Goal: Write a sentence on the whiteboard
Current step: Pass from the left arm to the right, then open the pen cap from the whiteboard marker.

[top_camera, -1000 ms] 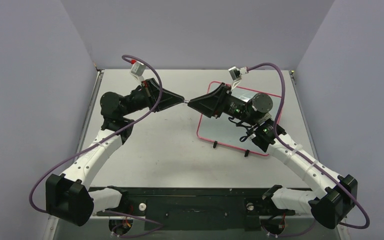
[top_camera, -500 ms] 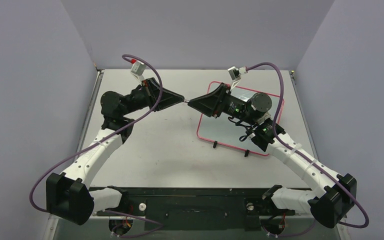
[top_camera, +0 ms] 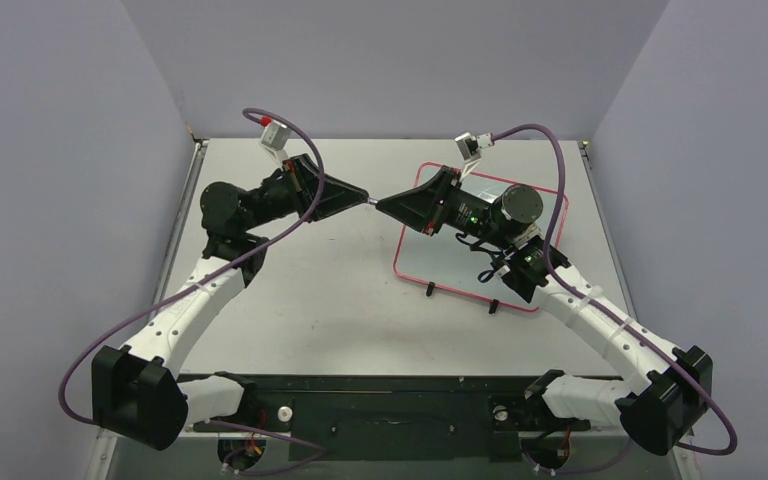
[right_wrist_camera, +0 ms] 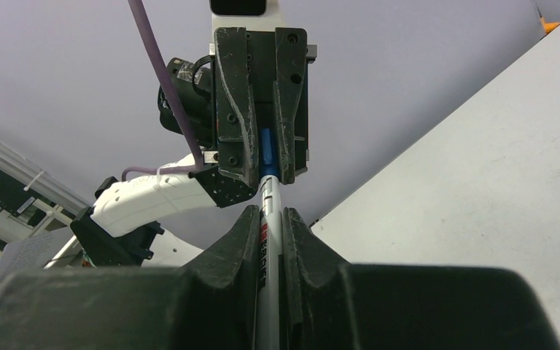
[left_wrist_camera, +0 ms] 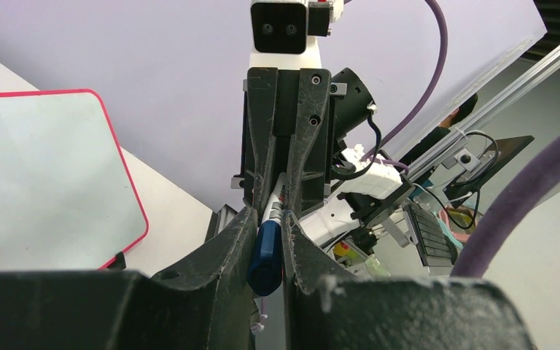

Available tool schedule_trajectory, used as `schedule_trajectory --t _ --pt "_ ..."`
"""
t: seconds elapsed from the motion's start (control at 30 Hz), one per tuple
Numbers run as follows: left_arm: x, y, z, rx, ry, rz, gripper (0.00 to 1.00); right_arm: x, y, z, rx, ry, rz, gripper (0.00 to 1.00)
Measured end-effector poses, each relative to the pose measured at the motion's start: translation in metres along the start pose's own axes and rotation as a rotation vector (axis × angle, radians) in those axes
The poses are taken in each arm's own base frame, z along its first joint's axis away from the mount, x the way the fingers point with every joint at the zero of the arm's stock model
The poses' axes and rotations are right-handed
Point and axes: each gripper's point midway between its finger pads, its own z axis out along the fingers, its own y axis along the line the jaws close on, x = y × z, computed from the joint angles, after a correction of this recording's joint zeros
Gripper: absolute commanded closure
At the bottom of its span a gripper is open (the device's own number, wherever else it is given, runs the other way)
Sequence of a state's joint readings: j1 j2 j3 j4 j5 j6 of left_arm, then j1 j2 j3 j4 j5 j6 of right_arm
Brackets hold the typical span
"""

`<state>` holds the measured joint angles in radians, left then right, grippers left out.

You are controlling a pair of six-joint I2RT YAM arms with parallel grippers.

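My left gripper needs to grip only the cap farther back point(left_wrist_camera: 265, 259) before pulling it off, because its fingers reach past the blue cap's edge onto the pen's white body.
A marker pen point(top_camera: 371, 203) is held in the air between my two grippers, which point at each other tip to tip above the table's middle. My left gripper point(left_wrist_camera: 270, 217) is shut on the pen's blue cap point(left_wrist_camera: 267, 251). My right gripper point(right_wrist_camera: 268, 213) is shut on its white barrel point(right_wrist_camera: 268, 240). The whiteboard point(top_camera: 440, 265), glossy white with a pink-red frame, lies flat to the right, partly under my right arm. In the left wrist view the whiteboard point(left_wrist_camera: 36, 182) is blank. The sentence is out of view.
The grey table point(top_camera: 300, 290) is walled on three sides by lilac panels. The board's two black feet point(top_camera: 430, 290) point toward the arm bases. Purple cables loop over both arms.
My right gripper's jaws have closed onto the pen's barrel. Both arms stay almost where they were.
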<state>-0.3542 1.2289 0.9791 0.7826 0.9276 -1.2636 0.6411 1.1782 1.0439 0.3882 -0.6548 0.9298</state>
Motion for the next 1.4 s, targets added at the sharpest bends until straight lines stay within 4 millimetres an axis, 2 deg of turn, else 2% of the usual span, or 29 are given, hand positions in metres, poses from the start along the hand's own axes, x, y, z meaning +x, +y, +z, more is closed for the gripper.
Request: schedule_trajectory --t 0.03,0.1,0.17,0.23,0.4,0.67,0.87,1.13,1.37,1.4 --pt "0.0 0.0 0.0 0.0 0.0 0.0 1.0 0.0 0.0 0.0 0.0 0.0 0.0 1.0" --pt "0.0 0.0 0.0 0.0 0.0 0.0 0.93 0.0 0.0 0.0 0.0 0.0 0.0 1.0" --pt "0.0 0.0 0.0 0.0 0.0 0.0 0.78 0.0 0.0 0.0 0.0 0.0 -0.001 1.0" --pt "0.0 0.001 0.0 -0.002 -0.001 0.011 0.7 0.0 0.0 0.0 0.0 0.0 -0.001 1.0" --pt "0.008 0.005 0.003 -0.016 0.023 -0.008 0.65 0.003 0.001 0.001 -0.001 0.007 -0.003 1.0" --pt "0.002 0.004 0.002 -0.024 0.013 0.0 0.64 0.002 -0.003 0.0 0.016 0.002 -0.011 1.0" --pt "-0.008 0.0 -0.004 -0.034 -0.014 0.023 0.69 -0.001 -0.002 -0.003 0.021 -0.005 -0.018 1.0" --pt "-0.011 -0.002 -0.007 -0.038 -0.023 0.033 0.77 -0.002 0.001 -0.005 0.02 -0.01 -0.023 1.0" --pt "-0.011 -0.002 -0.007 -0.041 -0.022 0.024 1.0 -0.002 0.0 -0.005 0.023 -0.009 -0.022 1.0" --pt "-0.011 -0.003 -0.007 -0.04 -0.022 0.025 1.0 -0.002 0.0 -0.005 0.023 -0.009 -0.022 1.0"
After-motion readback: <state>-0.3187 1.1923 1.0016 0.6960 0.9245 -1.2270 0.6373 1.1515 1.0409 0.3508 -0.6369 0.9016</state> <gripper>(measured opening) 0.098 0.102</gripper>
